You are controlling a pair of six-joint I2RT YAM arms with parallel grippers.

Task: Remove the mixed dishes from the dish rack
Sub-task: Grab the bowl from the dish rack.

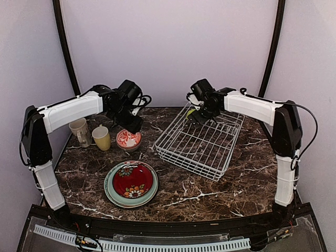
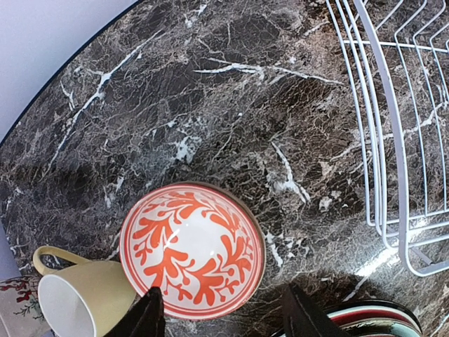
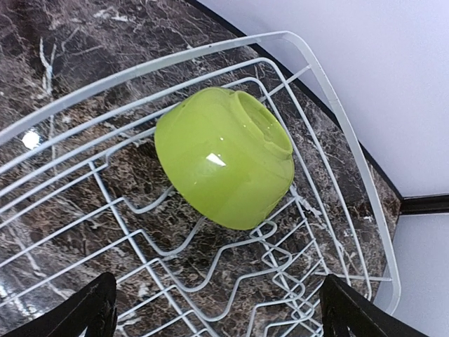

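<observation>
My right gripper is due next at the lime bowl's rim (image 1: 192,116) (image 3: 243,227), on the side towards the middle of the dish rack. It should close there.
The white wire dish rack (image 1: 210,152) stands on the right half of the table. One lime bowl (image 3: 224,158) lies tipped mouth-down in its far corner (image 1: 190,112). My right gripper (image 3: 221,316) hovers open just above it (image 1: 202,113), fingers wide and touching nothing. A white bowl with an orange-red leaf pattern (image 2: 191,249) stands upright on the marble left of the rack (image 1: 128,139). My left gripper (image 2: 224,319) is open over its near rim. One fingertip (image 2: 151,316) overlaps the rim; the other stands well off to the side.
A yellow mug (image 1: 102,137) and a beige mug (image 1: 80,131) stand left of the patterned bowl. The yellow mug (image 2: 77,302) nearly touches that bowl. A stack of plates (image 1: 131,181) with a red floral one on top sits at the front. The rack's edge (image 2: 393,140) is right of the left gripper.
</observation>
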